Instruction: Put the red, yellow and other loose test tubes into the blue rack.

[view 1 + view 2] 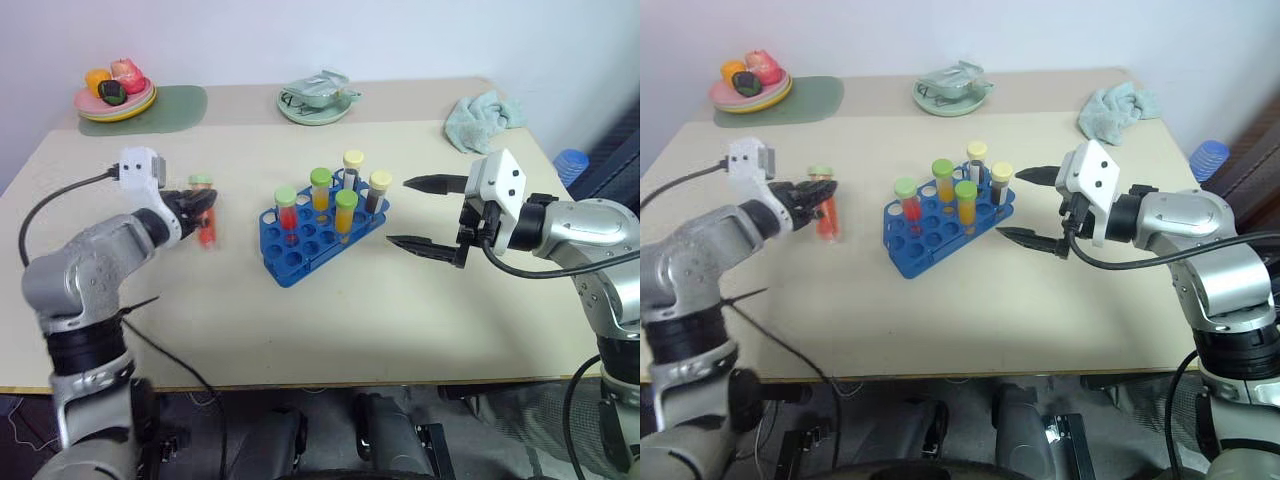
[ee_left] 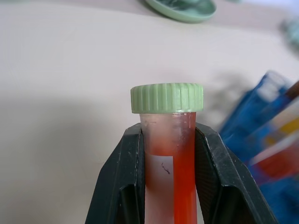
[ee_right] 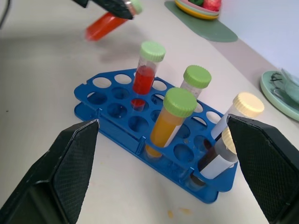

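Note:
My left gripper has the test tube off to the left of the rack. It will let go of it in the rack's front-edge hole (image 1: 310, 247) between the red and nearer orange tubes.
My left gripper (image 1: 203, 207) is shut on a red-filled test tube (image 2: 170, 158) with a green cap, held tilted above the table to the left of the blue rack (image 1: 318, 238). The tube (image 1: 206, 229) hangs clear of the tabletop. Several capped tubes stand in the rack: a red one (image 3: 145, 74), orange ones with green caps (image 3: 170, 119) and dark ones with cream caps (image 3: 233, 121). On the rack's right, my right gripper (image 1: 425, 213) hovers open, its fingers (image 3: 70, 163) spread wide and nothing between them.
A plate of toy food (image 1: 115, 98) on a green mat sits at the back left. A green dish (image 1: 318, 100) with a wrapper is at the back middle, a teal cloth (image 1: 480, 120) at the back right. Bare tabletop lies in front of the rack.

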`<control>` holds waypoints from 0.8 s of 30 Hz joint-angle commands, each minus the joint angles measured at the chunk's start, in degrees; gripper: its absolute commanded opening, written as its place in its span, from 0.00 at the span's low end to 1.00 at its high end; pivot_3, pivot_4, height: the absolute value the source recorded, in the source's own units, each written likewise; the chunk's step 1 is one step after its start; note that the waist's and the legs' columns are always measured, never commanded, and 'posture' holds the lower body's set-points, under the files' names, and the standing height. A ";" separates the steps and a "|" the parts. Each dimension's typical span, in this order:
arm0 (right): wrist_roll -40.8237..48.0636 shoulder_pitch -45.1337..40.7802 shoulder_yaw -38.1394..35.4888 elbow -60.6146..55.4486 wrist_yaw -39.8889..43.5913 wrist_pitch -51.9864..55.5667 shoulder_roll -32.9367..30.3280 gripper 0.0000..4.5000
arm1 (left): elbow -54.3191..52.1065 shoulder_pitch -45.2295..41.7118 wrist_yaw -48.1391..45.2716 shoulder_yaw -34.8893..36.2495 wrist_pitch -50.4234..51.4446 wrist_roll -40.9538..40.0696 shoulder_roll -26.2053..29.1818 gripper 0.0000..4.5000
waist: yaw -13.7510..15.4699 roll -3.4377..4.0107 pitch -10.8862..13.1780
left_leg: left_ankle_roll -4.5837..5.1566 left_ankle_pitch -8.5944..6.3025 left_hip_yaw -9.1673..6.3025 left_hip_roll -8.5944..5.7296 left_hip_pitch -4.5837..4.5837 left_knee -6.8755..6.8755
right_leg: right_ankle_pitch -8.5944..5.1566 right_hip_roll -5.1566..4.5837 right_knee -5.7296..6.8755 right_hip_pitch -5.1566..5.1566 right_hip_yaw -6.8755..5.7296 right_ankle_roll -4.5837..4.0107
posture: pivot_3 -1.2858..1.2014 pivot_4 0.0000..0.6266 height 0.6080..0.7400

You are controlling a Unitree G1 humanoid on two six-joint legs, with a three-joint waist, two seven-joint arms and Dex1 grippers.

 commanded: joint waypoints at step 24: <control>1.62 7.84 -5.92 -11.49 -9.26 3.29 0.10 1.00 | 8.47 3.77 -29.23 -8.13 -48.13 -2.65 -9.35 0.17 | 0.02 -0.02 0.00 | 0.18 -0.09 0.12 0.02 -0.02 0.05 | 0.00 -0.02 -0.08 0.03 0.00 0.00 | 0.52 0.24 1.00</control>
